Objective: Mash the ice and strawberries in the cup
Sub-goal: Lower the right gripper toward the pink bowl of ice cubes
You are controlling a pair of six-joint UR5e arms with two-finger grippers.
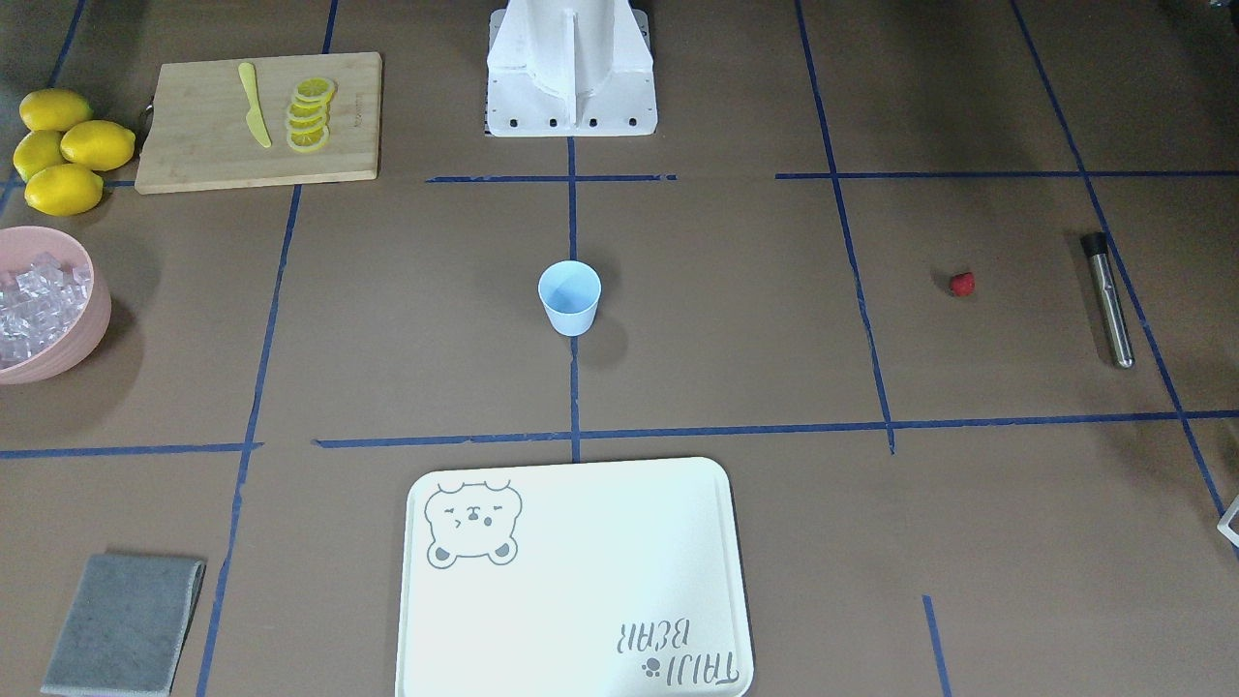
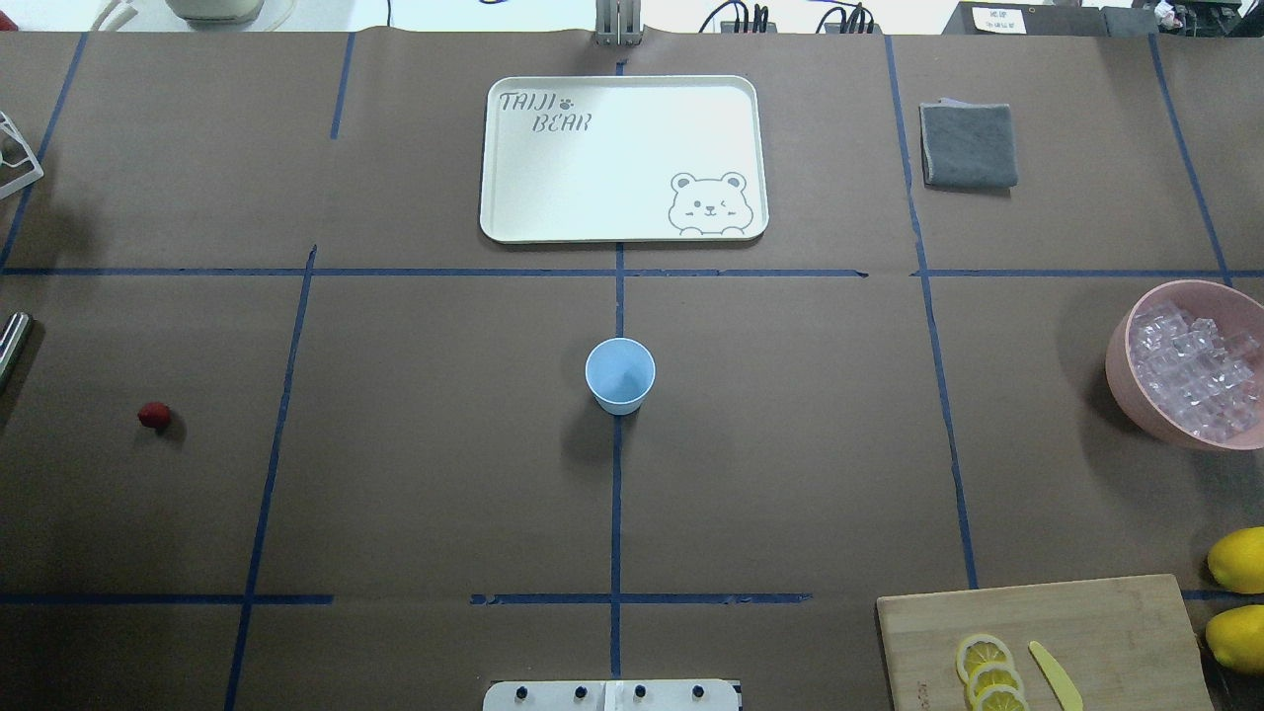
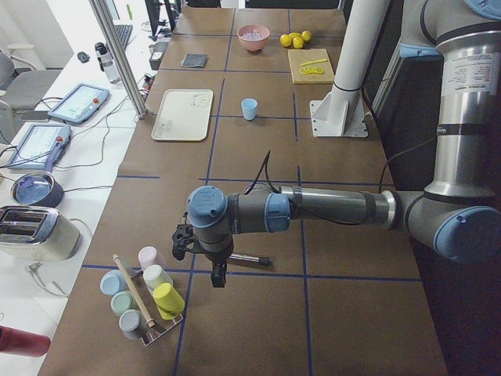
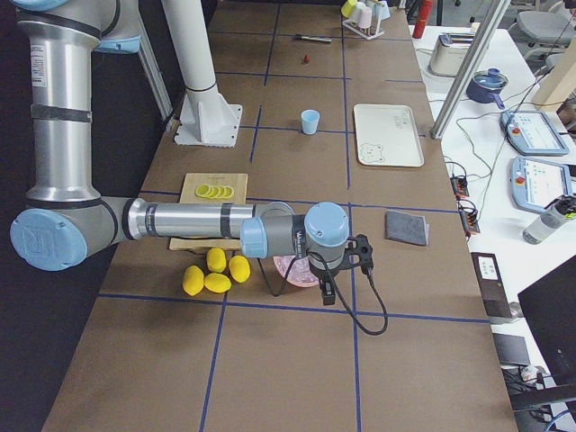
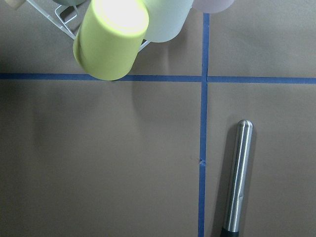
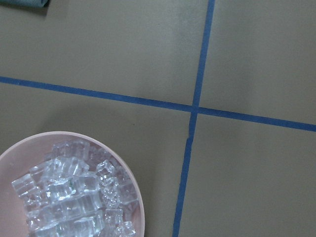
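Next, I close my right gripper on an ice cube near the middle of the pink bowl [image 1: 8, 292] [image 6: 79, 205], because the cup needs ice.
The pale blue cup [image 1: 569, 295] [image 2: 619, 373] stands upright at the table's middle, and nothing shows inside it. One small red strawberry [image 1: 961, 283] [image 2: 153, 415] lies on the paper well off on my left side. Ice [image 1: 34, 305] [image 2: 1195, 365] [image 6: 74, 192] fills a pink bowl [image 2: 1121, 380] at my far right. My left gripper [image 3: 217, 276] hangs over the table's left end beside a steel muddler [image 5: 237, 173] [image 1: 1108, 300]. My right gripper [image 4: 328, 292] hovers by the pink bowl. I cannot tell whether either gripper is open or shut.
A rack of coloured cups [image 3: 149, 301] [image 5: 112, 42] stands near the left gripper. A bamboo board [image 1: 194, 145] with lemon slices and a yellow knife, whole lemons [image 1: 68, 145], a white bear tray [image 2: 513, 197] and a grey cloth [image 2: 968, 146] lie around the table.
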